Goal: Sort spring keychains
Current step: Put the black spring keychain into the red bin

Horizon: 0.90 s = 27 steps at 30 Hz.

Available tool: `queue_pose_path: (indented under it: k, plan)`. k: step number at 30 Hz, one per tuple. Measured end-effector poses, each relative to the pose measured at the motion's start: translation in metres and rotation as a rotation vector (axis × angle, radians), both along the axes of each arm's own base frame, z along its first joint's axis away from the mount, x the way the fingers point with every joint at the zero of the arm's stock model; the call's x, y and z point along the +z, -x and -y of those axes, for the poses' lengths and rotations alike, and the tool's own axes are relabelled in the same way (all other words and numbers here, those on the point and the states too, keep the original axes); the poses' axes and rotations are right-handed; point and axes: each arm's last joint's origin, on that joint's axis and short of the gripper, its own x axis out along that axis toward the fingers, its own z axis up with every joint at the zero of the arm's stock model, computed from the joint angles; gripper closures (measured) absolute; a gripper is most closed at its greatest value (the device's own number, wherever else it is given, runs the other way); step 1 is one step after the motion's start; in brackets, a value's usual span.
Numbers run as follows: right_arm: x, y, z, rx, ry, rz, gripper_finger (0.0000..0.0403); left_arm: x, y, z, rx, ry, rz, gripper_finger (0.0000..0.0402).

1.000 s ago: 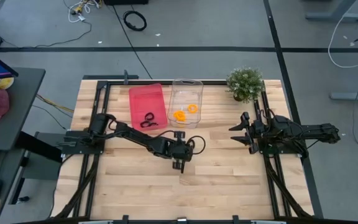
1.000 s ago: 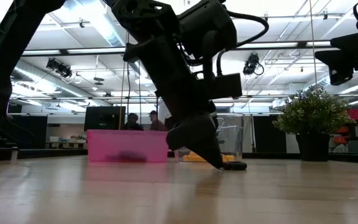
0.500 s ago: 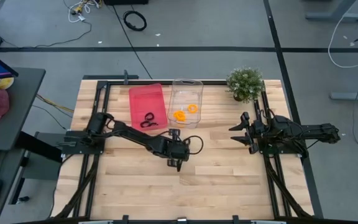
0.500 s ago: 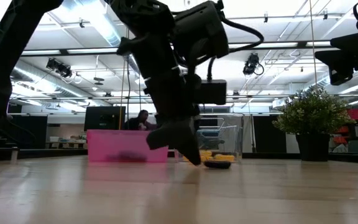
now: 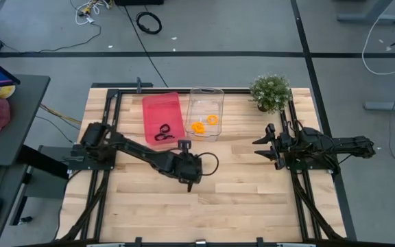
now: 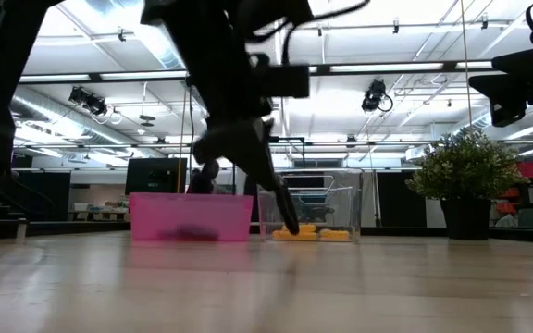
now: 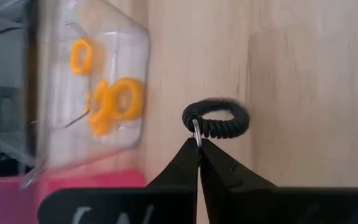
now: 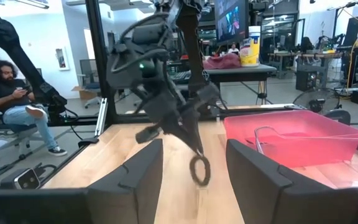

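The robot's left gripper will release the black spring keychain beside the black keychains in the pink bin (image 5: 162, 132).
My left gripper (image 5: 189, 185) is shut on a black spring keychain (image 7: 216, 119) over the middle of the table, in front of the two bins. The pink bin (image 5: 162, 116) holds black keychains (image 5: 163, 132). Beside it, the clear bin (image 5: 205, 113) holds orange keychains (image 5: 201, 126). In the right wrist view the held keychain (image 8: 199, 169) dangles under the left fingers. My right gripper (image 5: 259, 148) waits open at the table's right side, with nothing between its fingers. My left gripper pinches the small metal ring (image 7: 196, 132) at one end of the black coil between its two fingertips. The fingers slant down from the table's left. The coil (image 8: 199, 169) hangs below them, clear of the table.
A potted plant (image 5: 270, 91) stands at the far right corner. Bare wood lies in front of the bins and toward the near edge. Beyond the table a person (image 8: 11, 106) sits in a chair.
My left gripper has risen and drawn back a little toward the table's left edge, tipping less steeply. The black keychain, which lay on the table under its fingertips, has come up with it and now hangs clear.
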Motion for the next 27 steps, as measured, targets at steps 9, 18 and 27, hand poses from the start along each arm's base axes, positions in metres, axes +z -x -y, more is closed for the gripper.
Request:
queue_pose_path:
  k: [9, 18, 27]
  plan:
    - [0.000, 0.000, 0.000, 0.001, 0.000, -0.001, 0.0223, 0.044, 0.032, 0.012, 0.081, -0.052, 0.085, 0.0397]
    - [0.000, 0.000, 0.000, 0.001, 0.000, 0.000, 0.0223, 0.071, 0.070, 0.015, 0.222, -0.190, 0.159, 0.0397]
    - [-0.001, 0.000, 0.000, 0.001, 0.000, -0.007, 0.0223, 0.076, 0.096, -0.002, 0.430, -0.275, 0.163, 0.0397]
